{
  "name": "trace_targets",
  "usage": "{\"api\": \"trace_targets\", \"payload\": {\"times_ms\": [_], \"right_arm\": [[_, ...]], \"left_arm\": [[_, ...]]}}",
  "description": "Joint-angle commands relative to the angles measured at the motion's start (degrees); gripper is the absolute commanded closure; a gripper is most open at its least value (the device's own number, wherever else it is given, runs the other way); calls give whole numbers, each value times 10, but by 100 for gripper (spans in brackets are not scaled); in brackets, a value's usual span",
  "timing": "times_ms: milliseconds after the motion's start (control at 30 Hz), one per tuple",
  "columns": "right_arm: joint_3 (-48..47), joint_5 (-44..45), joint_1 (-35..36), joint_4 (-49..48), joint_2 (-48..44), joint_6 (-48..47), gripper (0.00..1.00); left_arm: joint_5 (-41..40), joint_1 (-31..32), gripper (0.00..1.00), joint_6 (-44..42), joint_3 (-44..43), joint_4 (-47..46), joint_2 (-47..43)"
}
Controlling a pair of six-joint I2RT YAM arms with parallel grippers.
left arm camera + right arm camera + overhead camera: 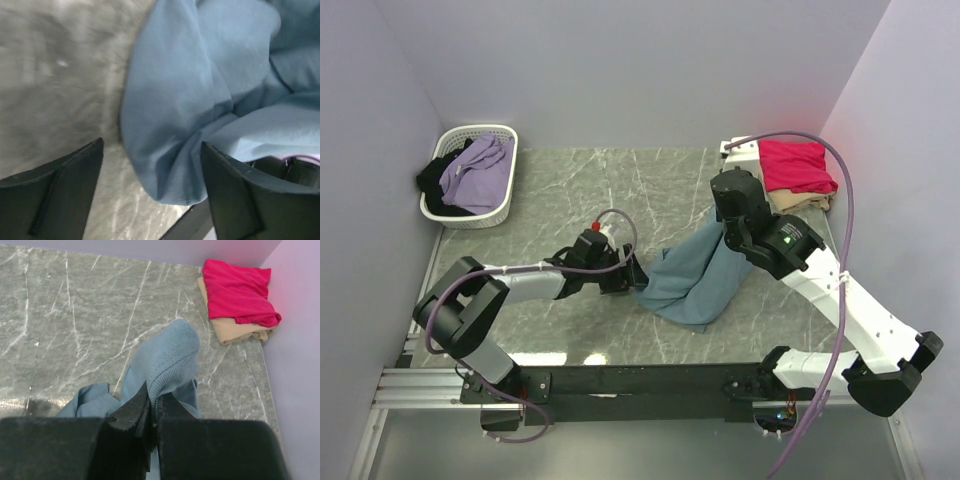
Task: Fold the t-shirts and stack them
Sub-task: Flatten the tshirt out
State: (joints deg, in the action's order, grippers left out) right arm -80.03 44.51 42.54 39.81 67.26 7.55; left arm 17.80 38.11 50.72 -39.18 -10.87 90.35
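The teal-blue t-shirt's collar will go down from my right gripper on the marble tabletop (722, 167) (162, 289) beside the crimson-pink t-shirt, near the back wall.
The teal-blue t-shirt (695, 272) lies bunched on the table, one end lifted. My right gripper (156, 401) is shut on its ribbed collar (167, 360) and holds that end above the table; it shows in the top view (728, 232) too. My left gripper (152, 155) is open, its fingers (230, 190) on either side of a fold of the same shirt (185, 100) low at the table; it also shows in the top view (632, 275). The crimson-pink t-shirt (796, 165) lies folded on the beige t-shirt (800, 200) at the far right corner, both also in the right wrist view (235, 290).
A white slatted basket (470, 175) at the far left holds lilac and black cloth. Walls close the left, back and right sides. The marble tabletop (600, 190) stretches between basket and stack. A black rail (640, 382) runs along the near edge.
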Motion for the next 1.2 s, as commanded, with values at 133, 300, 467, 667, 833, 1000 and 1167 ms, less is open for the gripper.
{"api": "trace_targets", "payload": {"times_ms": [133, 300, 467, 667, 833, 1000, 1167], "right_arm": [[-20, 10, -5, -40, -30, -6, 100], [-20, 19, -7, -47, -45, -10, 100], [-10, 34, -6, -56, -67, -15, 100], [7, 37, -8, -69, -85, -17, 100], [15, 44, -9, -79, -82, -11, 100], [9, 50, -10, -96, -89, -8, 100], [-15, 41, -8, -95, -121, -9, 100]], "left_arm": [[16, 41, 49, 14, -50, -4, 43], [-8, 43, 99, 4, -65, 14, 49], [-126, 43, 99, -57, -138, 175, -21], [-288, 26, 99, -121, -252, 336, -147], [-410, 14, 99, -135, -317, 463, -248], [-494, 8, 99, -140, -391, 539, -324], [-513, 8, 99, -142, -470, 617, -354]]}}
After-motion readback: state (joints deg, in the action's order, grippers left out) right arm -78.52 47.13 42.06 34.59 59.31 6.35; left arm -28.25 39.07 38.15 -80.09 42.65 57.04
